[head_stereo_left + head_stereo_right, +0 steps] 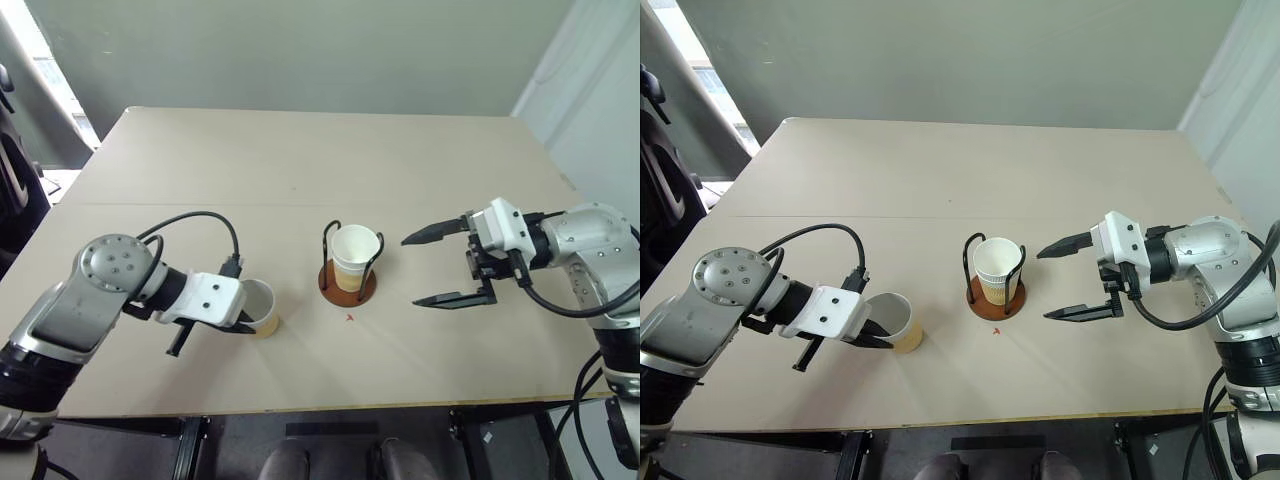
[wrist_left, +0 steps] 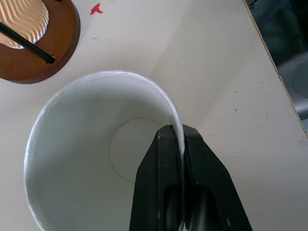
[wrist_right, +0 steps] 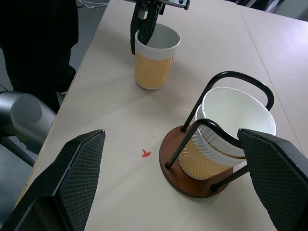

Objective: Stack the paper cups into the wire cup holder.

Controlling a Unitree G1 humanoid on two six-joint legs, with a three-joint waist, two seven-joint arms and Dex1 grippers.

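The robot's left gripper needs to release the tan-yellow paper cup inside the nested paper cups (image 1: 356, 243) that stand in the wire cup holder.
A tan-yellow paper cup (image 1: 263, 310) stands upright on the table, left of the wire cup holder (image 1: 347, 284). My left gripper (image 1: 245, 320) is shut on this cup's rim, one finger inside and one outside; the left wrist view shows the fingers (image 2: 192, 173) pinching the white wall (image 2: 77, 159). The holder, a reddish-brown disc with black wire loops (image 3: 211, 159), carries two nested paper cups (image 3: 226, 125). My right gripper (image 1: 412, 270) hovers open to the right of the holder, with nothing between its wide-spread fingers (image 3: 72, 183).
A small red mark (image 1: 349, 317) sits on the beige table (image 1: 300, 160) just in front of the holder. The table's front edge (image 1: 320, 408) runs close below both arms. A black cable (image 1: 200, 220) loops over my left forearm.
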